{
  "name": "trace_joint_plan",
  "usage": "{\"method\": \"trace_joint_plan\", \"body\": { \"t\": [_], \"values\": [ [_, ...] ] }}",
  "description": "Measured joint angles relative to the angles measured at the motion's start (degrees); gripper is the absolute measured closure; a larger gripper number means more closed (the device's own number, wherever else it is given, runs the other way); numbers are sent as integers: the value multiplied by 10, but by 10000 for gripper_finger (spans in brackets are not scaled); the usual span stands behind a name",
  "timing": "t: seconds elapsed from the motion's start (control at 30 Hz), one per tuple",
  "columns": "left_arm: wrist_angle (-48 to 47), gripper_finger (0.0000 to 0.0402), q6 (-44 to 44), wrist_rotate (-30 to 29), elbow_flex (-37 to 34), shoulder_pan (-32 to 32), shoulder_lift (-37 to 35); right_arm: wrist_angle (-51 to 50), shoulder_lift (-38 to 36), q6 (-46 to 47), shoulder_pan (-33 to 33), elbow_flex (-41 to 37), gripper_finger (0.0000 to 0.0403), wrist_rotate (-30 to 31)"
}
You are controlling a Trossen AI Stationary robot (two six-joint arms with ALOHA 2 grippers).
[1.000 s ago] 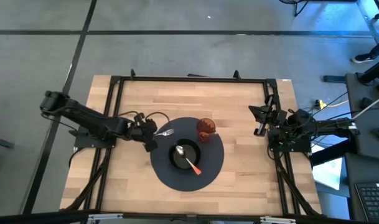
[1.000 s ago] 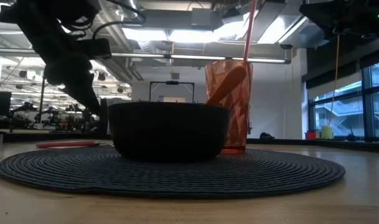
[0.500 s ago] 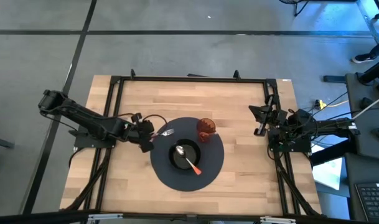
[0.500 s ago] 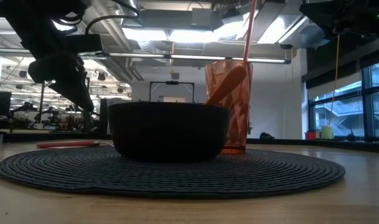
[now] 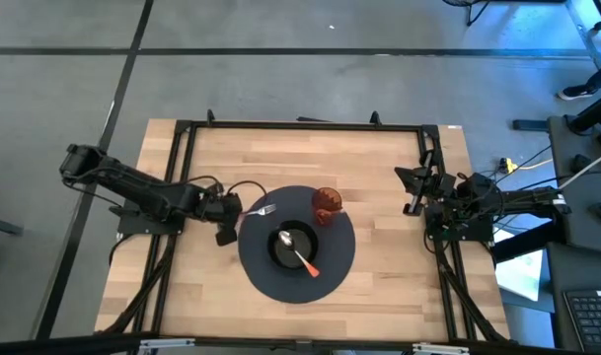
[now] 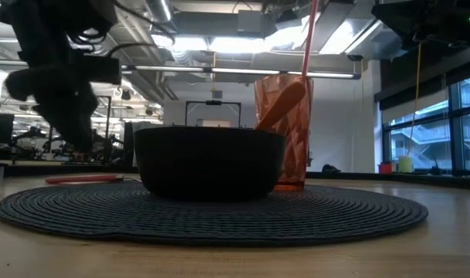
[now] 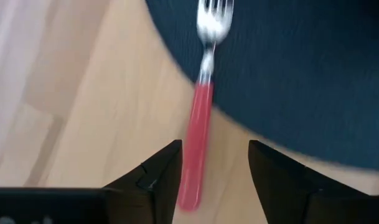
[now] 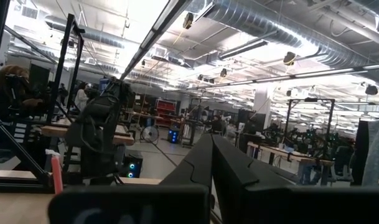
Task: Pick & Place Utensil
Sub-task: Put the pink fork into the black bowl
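Observation:
I should move toward the fork's tines and grip the handle's middle (image 7: pixel 198 138), because my left gripper's open fingers are hovering over the end of the fork's handle.
A fork (image 7: pixel 198 146) with a red handle lies flat, its tines (image 7: pixel 213 15) on the edge of the round dark mat (image 5: pixel 330 271) and its handle on the wooden table. The high view shows the fork (image 5: pixel 260 209) just left of the black bowl (image 5: pixel 288 247), which holds an orange-handled spoon (image 5: pixel 302 258). An orange cup (image 5: pixel 327 204) stands on the mat's far side. My left gripper (image 7: pixel 214 152) is open above the fork's handle end, one finger on either side. My right gripper (image 5: pixel 415 192) waits shut at the table's right side.
A black metal frame (image 5: pixel 300 126) runs along the table's far edge and both sides. Bare wood lies near and far of the mat. In the low view the bowl (image 6: pixel 209 162) and the cup (image 6: pixel 285 127) stand mid-mat, with the fork's handle (image 6: pixel 80 179) at left.
My left gripper has opened and drawn back a little toward the table's left edge, tipping as it went. The fork has stayed where it lay, tines on the mat.

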Motion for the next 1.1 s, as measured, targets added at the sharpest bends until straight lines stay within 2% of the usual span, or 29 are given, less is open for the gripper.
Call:
{"method": "trace_joint_plan", "body": {
  "t": [0.17,0.33,0.73,1.0,1.1],
  "values": [
    [-18,208,32,17,0,28,5,5,0,-1,0,0,393,0],
    [12,197,85,49,0,60,20,6,0,-1,0,0,393,0],
    [61,196,169,110,1,128,127,8,0,-2,0,0,393,0],
    [61,198,200,104,17,140,151,8,0,-4,0,0,393,0],
    [67,220,211,103,21,146,152,10,0,-4,0,0,393,0]
  ]
}}
